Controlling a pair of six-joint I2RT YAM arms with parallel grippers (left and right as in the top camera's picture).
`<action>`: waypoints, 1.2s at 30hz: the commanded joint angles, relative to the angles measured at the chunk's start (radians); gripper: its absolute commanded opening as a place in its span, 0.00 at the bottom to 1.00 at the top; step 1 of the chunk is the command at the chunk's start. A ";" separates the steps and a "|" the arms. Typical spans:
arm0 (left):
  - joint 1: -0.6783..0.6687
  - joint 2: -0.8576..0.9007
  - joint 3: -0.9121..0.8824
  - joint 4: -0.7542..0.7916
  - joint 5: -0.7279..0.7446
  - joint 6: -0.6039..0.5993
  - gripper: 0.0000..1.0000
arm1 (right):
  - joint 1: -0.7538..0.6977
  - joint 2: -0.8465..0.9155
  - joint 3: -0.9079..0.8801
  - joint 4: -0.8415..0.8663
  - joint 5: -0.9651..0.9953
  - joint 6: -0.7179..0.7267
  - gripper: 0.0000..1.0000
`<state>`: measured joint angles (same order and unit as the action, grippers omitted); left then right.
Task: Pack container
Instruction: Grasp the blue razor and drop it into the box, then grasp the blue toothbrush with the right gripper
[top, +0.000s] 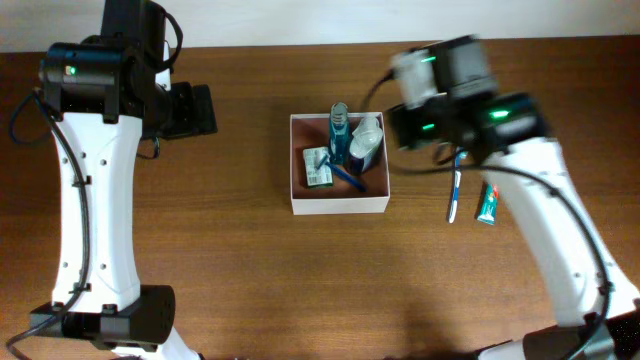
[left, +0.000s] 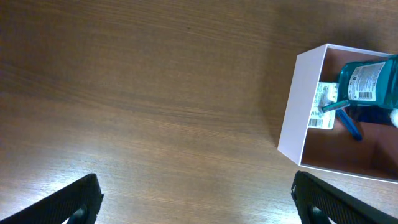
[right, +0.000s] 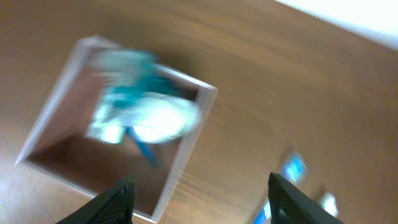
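The middle of the toothbrush's handle (top: 456, 184) (right: 260, 215), on the table beside the green toothpaste tube, should be gripped next by my right gripper.
The container (top: 340, 205) is a square white-walled box with a pinkish-brown inside, at the table's middle. In it are a teal bottle (top: 338, 130), a white tube (top: 367, 140), a small labelled packet (top: 318, 167) and a blue razor (top: 347, 177). The box also shows in the left wrist view (left: 298, 106) and, blurred, in the right wrist view (right: 186, 149). A toothbrush (top: 455, 195) and a green toothpaste tube (top: 487, 203) lie on the table to the right of the box. My right gripper (right: 199, 199) is open and empty above the box's right edge. My left gripper (left: 196, 199) is open and empty, far left of the box.
The wooden table (top: 250, 280) carries nothing else. A pale wall strip runs along the far edge.
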<state>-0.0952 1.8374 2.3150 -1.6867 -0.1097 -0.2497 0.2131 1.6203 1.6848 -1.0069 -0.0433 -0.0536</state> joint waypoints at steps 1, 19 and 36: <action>-0.001 -0.007 0.010 -0.001 -0.008 0.012 0.99 | -0.133 0.052 -0.024 -0.035 -0.002 0.263 0.62; -0.001 -0.007 0.010 -0.001 -0.008 0.012 0.99 | -0.274 0.504 -0.110 0.012 -0.039 0.333 0.46; -0.001 -0.007 0.010 -0.001 -0.008 0.012 0.99 | -0.280 0.516 -0.222 0.061 -0.030 0.382 0.04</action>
<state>-0.0952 1.8374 2.3150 -1.6867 -0.1097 -0.2497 -0.0616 2.1197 1.4952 -0.9398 -0.0650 0.3302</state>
